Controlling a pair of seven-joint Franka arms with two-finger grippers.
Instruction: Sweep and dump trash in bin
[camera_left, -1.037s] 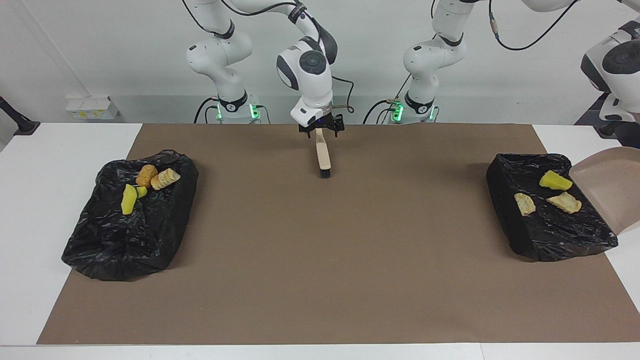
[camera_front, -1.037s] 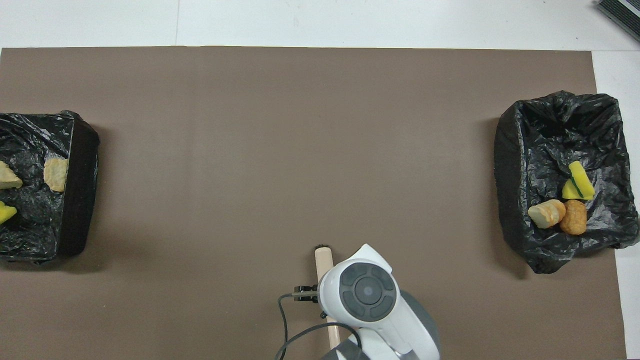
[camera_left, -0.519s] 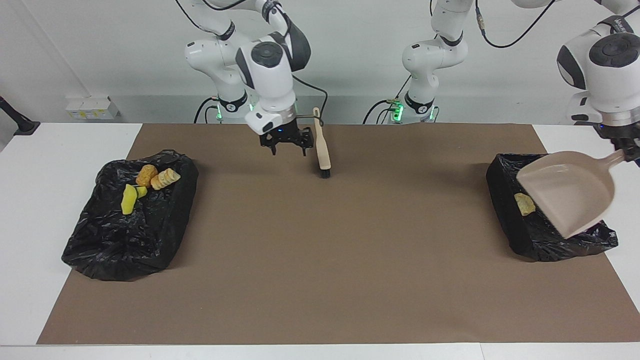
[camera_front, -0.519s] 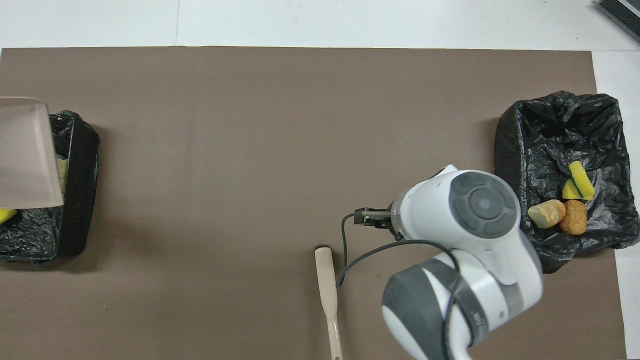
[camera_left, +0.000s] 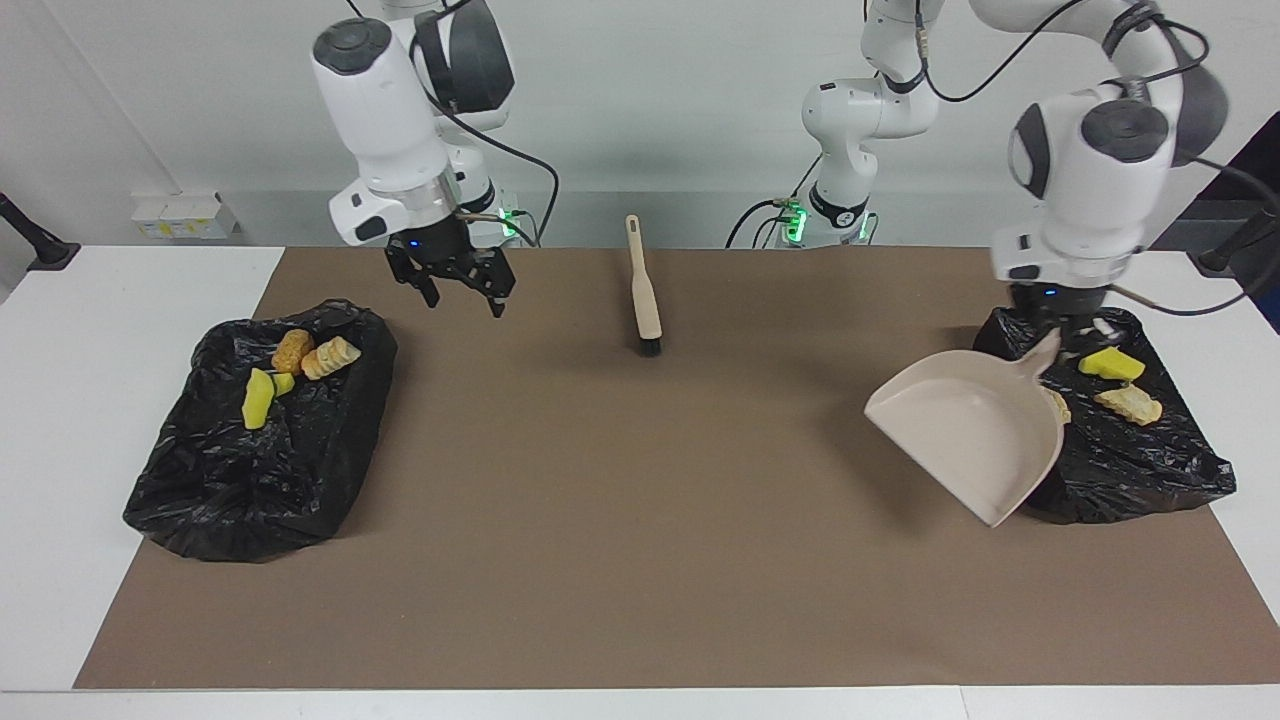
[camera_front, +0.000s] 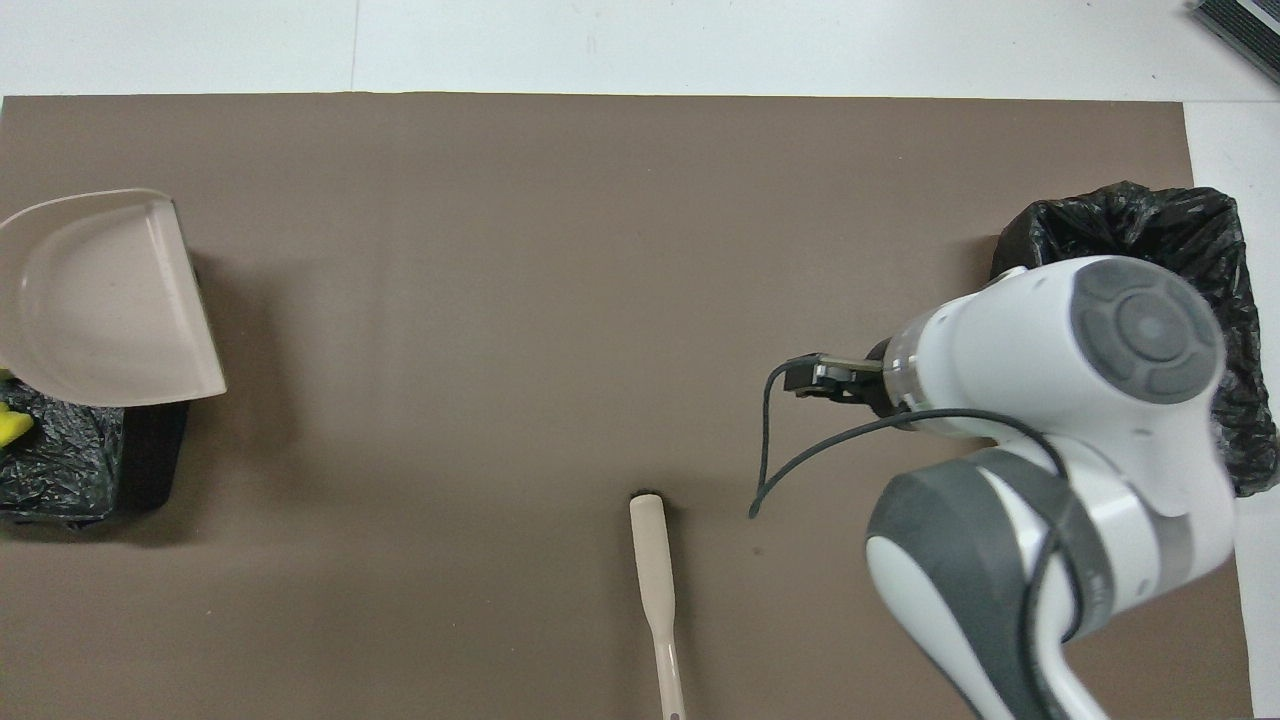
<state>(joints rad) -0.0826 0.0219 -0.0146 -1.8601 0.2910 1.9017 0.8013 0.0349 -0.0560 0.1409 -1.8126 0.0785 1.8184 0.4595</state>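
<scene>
The beige dustpan will be released from my left gripper on the brown mat (camera_front: 650, 310) beyond the brush's bristle end.
The beige dustpan (camera_left: 965, 430) (camera_front: 100, 300) hangs tilted and empty over the mat, beside the black-lined bin (camera_left: 1150, 470) (camera_front: 60, 470) at the left arm's end. My left gripper (camera_left: 1052, 340) is shut on its handle, over that bin's rim. Yellow (camera_left: 1110, 365) and beige (camera_left: 1130, 405) trash lies in this bin. A second bin (camera_left: 250, 470) (camera_front: 1150, 215) at the right arm's end holds an orange-brown lump (camera_left: 293, 350), a beige lump (camera_left: 330, 357) and a yellow scrap (camera_left: 258, 398). My right gripper (camera_left: 465, 295) hangs open and empty over the mat beside that bin.
The beige brush (camera_left: 645, 300) (camera_front: 652, 570) with black bristles lies on the brown mat (camera_left: 640, 520) close to the robots, midway between the arms. In the overhead view the right arm's body covers most of the bin at its end.
My right gripper has left the brush on the mat and swung up toward the bin at its end. The left arm has carried the dustpan across its bin toward the table's middle.
</scene>
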